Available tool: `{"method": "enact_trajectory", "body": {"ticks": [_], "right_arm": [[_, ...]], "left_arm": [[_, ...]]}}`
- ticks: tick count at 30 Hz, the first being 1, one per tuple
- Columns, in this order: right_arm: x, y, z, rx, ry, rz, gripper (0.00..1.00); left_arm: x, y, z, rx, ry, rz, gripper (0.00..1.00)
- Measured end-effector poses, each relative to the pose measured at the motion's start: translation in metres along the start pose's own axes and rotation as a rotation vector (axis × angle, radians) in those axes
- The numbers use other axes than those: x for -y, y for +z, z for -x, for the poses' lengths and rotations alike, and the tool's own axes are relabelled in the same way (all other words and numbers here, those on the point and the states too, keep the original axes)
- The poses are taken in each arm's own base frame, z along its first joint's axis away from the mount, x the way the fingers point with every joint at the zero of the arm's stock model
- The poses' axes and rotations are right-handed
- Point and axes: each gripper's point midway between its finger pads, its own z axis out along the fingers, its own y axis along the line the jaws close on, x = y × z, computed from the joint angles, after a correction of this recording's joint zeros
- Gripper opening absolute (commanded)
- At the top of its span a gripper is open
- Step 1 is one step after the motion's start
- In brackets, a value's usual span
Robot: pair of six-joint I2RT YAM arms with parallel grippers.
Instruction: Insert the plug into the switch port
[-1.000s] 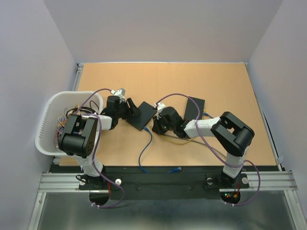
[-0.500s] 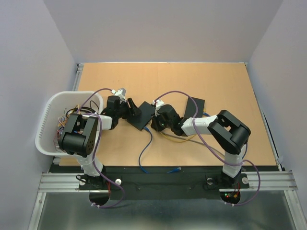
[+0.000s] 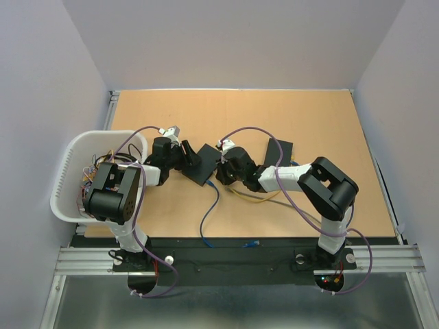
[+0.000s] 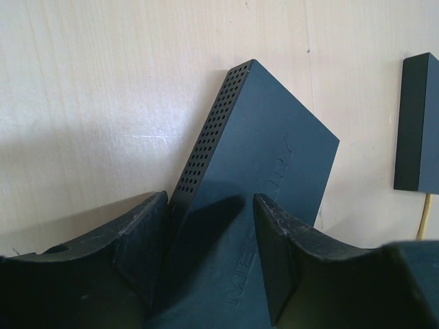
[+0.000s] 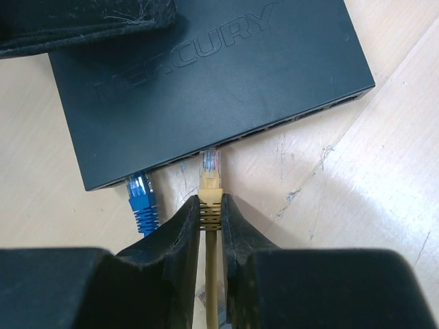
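Next, I release the yellow plug from my right gripper once it is in the black switch's front port (image 3: pixel 215 171) (image 5: pixel 210 156), beside the blue plug.
The black switch (image 3: pixel 204 164) lies left of the table's middle, and its embossed top shows in the left wrist view (image 4: pixel 267 164). My left gripper (image 3: pixel 184 156) (image 4: pixel 211 205) is open at the switch's left end, one finger against the perforated side. My right gripper (image 3: pixel 223 169) (image 5: pixel 211 202) is shut on the yellow plug (image 5: pixel 211 179). The plug's clear tip touches the mouth of a port on the switch's front edge (image 5: pixel 274 127), with most of the plug still outside. A blue plug (image 5: pixel 140 199) sits in the port to its left.
A second black box (image 3: pixel 280 152) (image 4: pixel 417 130) lies right of the switch. A white basket (image 3: pixel 68 161) holding cables stands at the left edge. A blue cable (image 3: pixel 209 209) trails toward the near edge, and a yellow cable (image 3: pixel 254 199) lies under my right arm.
My right gripper has carried the yellow plug left and away from me, up to the switch's front edge. The left gripper and the switch have stayed put.
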Motion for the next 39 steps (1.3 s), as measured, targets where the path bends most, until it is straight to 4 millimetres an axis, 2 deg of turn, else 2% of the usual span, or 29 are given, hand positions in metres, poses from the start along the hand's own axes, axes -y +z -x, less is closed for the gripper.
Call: {"method": "enact_trajectory", "body": {"ticks": [17,28,39], "right_arm": [[-0.001,0.001,0.0,-0.005,0.006,0.004,0.0],[-0.003,0.002,-0.001,-0.001,-0.166,0.015,0.01],[-0.005,0.01,0.002,0.025,-0.265,0.008,0.0]], "left_arm": [[0.001,0.002,0.0,0.005,0.005,-0.011,0.62],[0.004,0.007,0.001,0.005,0.048,-0.045,0.62],[0.005,0.016,0.005,0.008,0.09,-0.053,0.62]]}}
